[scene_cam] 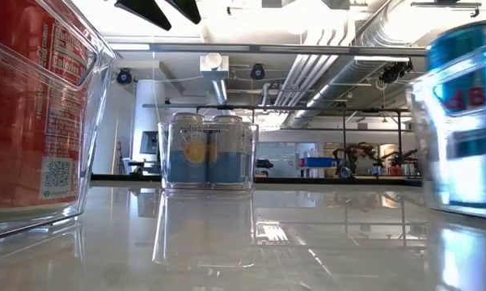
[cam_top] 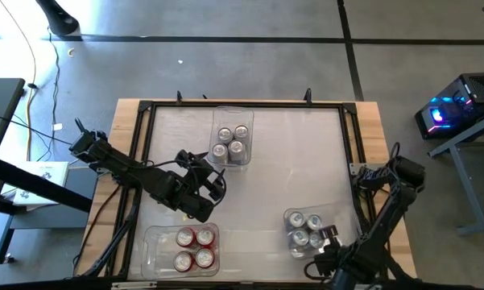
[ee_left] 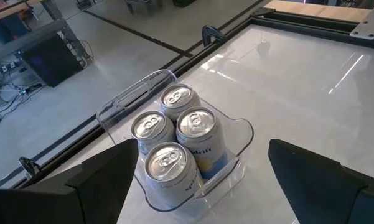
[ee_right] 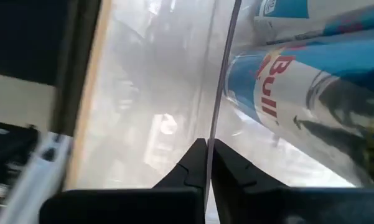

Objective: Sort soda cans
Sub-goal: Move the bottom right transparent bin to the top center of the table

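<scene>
The robot's right gripper needs to release the blue cans' bin on the free table top toward the silver-grey cans' bin (cam_top: 295, 191).
Four silver-grey cans (cam_top: 232, 142) stand upright in a clear bin (cam_top: 222, 118) at the table's far middle; the left wrist view shows those cans (ee_left: 177, 140) too. Four red cans (cam_top: 194, 248) fill a clear bin near the near edge. Several blue cans (cam_top: 304, 230) stand in a third clear bin (cam_top: 293, 216) at the near right. My left gripper (cam_top: 217, 184) hangs open in the air between the silver-grey and red bins, touching nothing. My right gripper (cam_top: 328, 239) is shut on the blue cans' bin. My right gripper (ee_right: 208, 144) pinches the thin clear wall (ee_right: 219, 93) of the blue cans' bin between its two fingers, one finger inside and one outside. It comes at the bin from the table's near right. A blue can (ee_right: 280, 93) stands just behind the wall.
A black frame (cam_top: 145, 113) borders the white table top. Free surface lies between the three bins, mostly in the middle and far right. In the low view the red cans' bin (scene_cam: 32, 121) and the blue cans' bin (scene_cam: 461, 121) flank the far bin (scene_cam: 209, 153).
</scene>
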